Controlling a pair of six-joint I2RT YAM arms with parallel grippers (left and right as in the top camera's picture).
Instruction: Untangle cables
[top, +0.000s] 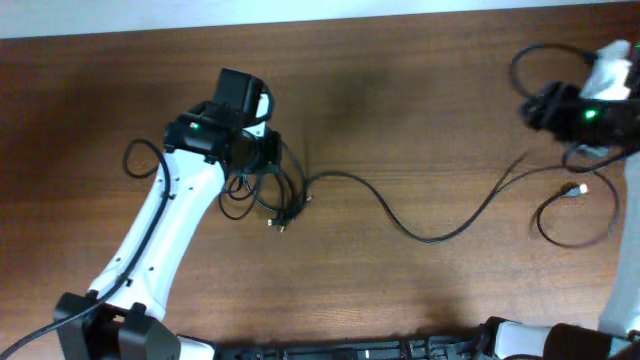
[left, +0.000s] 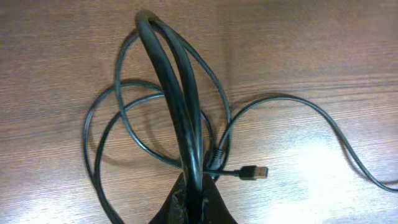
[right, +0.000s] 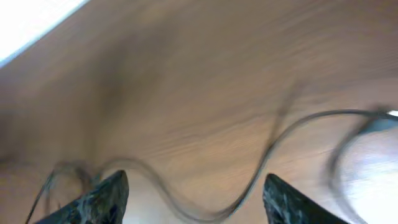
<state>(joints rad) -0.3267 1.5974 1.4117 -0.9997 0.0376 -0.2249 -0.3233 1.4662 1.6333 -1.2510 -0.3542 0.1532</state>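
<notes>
The robot's left gripper needs to release the doubled cable loop on the table (left: 315, 127) once the long cable has been pulled clear to the right.
A small tangle of thin black cables (top: 268, 190) lies on the brown wooden table left of centre, with plug ends at its lower edge. One long cable (top: 430, 232) runs from it in a wave to the right, ending in loops and a plug (top: 577, 190). My left gripper (top: 262, 152) sits over the tangle. In the left wrist view it (left: 194, 198) is shut on a doubled cable loop (left: 177, 93) that rises from the fingers, with a USB plug (left: 254, 172) beside it. My right gripper (right: 196, 193) is open and empty at the far right, above the table.
The wooden table (top: 400, 110) fills the view. Thicker black wires (top: 140, 160) curl beside the left arm and near the right arm's gripper (top: 540, 60). The arm bases stand along the front edge.
</notes>
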